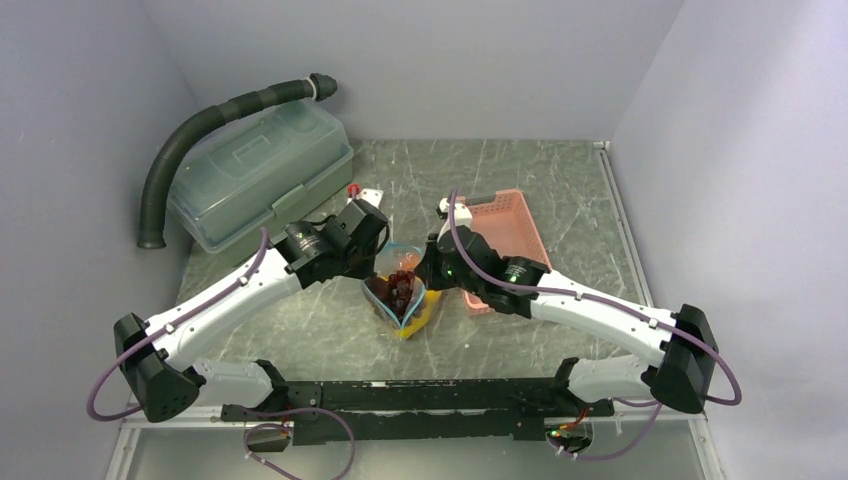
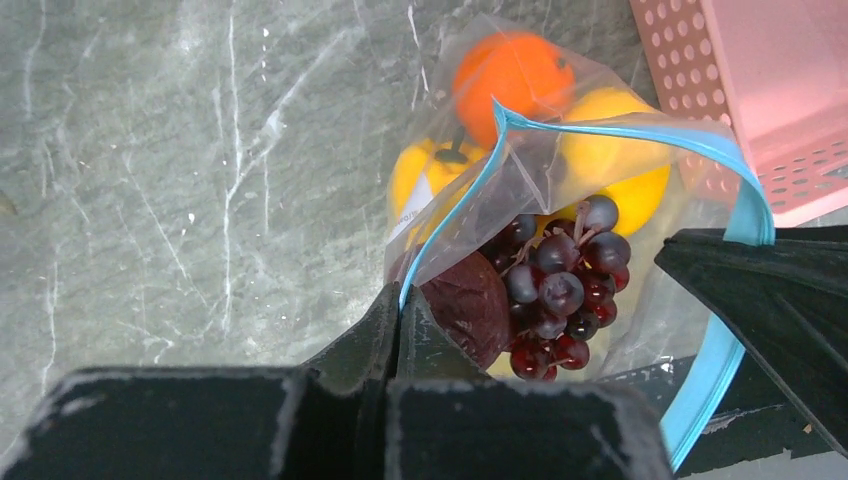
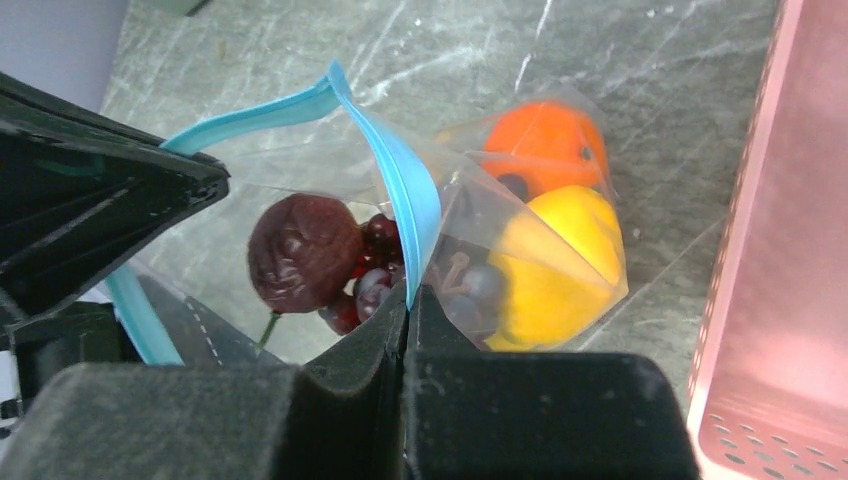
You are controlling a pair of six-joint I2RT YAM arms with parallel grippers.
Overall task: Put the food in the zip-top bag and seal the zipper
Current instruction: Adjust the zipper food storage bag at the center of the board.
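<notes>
I am spreading the bag's opening wide from opposite sides with my grippers, so next I open my right gripper and take the zipper's near end (image 1: 402, 329) with it while my left gripper steadies it.
The clear zip-top bag (image 1: 403, 300) stands mid-table between both arms, its mouth spread open. My left gripper (image 2: 400, 300) is shut on the left side of the teal zipper (image 2: 455, 210). My right gripper (image 3: 408, 298) is shut on the zipper (image 3: 400, 180) on the opposite side. The food lies inside the bag: an orange (image 2: 510, 75), yellow pieces (image 3: 555, 260), a grape bunch (image 2: 560, 290) and a dark reddish round fruit (image 3: 303, 250). From above, the left gripper (image 1: 378, 262) and right gripper (image 1: 428, 272) flank the bag's mouth.
A pink perforated basket (image 1: 505, 225) sits just right of the bag, under the right arm. A green-grey lidded box (image 1: 260, 170) and a black ribbed hose (image 1: 200, 130) fill the back left.
</notes>
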